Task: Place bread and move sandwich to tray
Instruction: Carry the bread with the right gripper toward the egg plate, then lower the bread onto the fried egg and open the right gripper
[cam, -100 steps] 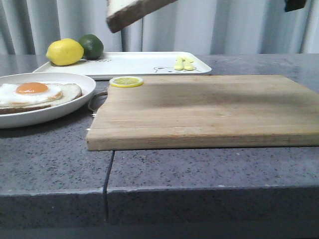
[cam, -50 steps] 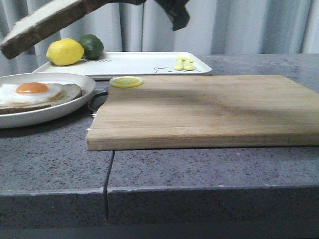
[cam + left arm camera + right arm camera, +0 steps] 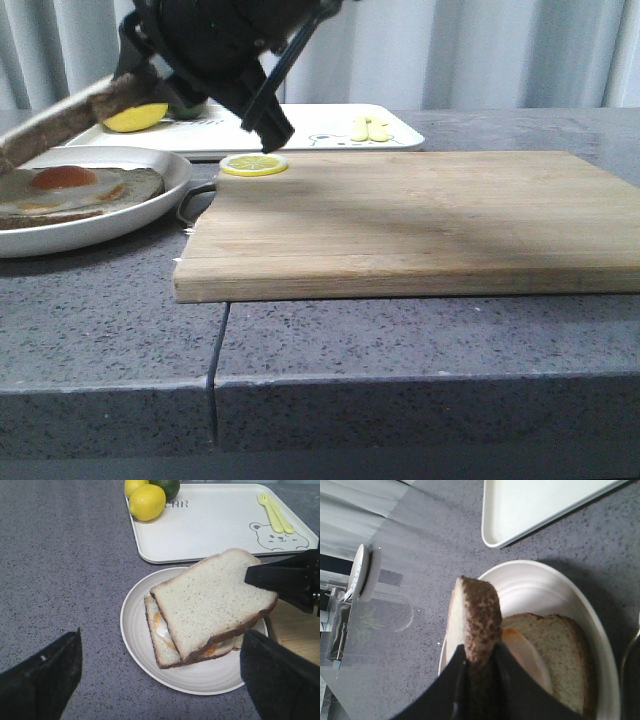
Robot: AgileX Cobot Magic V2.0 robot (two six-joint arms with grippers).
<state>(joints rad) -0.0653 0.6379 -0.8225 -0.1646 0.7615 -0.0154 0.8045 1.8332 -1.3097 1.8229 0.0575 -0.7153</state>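
Next, my right gripper sets the bread, hanging tilted just over the plate, down on top of the egg-topped slice (image 3: 67, 168) (image 3: 524, 652) and lets go, closing the sandwich on the white plate.
The bread (image 3: 55, 128) hangs tilted just over the plate (image 3: 150, 205), one edge low above the egg-topped slice (image 3: 70, 188). My right gripper (image 3: 135, 88) is shut on the bread's crust (image 3: 479, 662). The left wrist view shows the bread (image 3: 210, 600) covering most of the egg slice (image 3: 162, 650), with the right gripper (image 3: 260, 575) at its corner. My left gripper (image 3: 162, 635) hovers over the plate's (image 3: 135, 630) near side, fingers wide open and empty. The white tray (image 3: 300, 125) lies behind the plate.
A wooden cutting board (image 3: 420, 215) fills the middle and right, with a lemon slice (image 3: 253, 164) at its far left corner. On the tray (image 3: 210, 525) sit a lemon (image 3: 147, 502), an avocado (image 3: 167, 486) and yellow cutlery (image 3: 275, 512).
My right gripper has carried the bread left and down, from high above the board to just over the egg slice on the plate.
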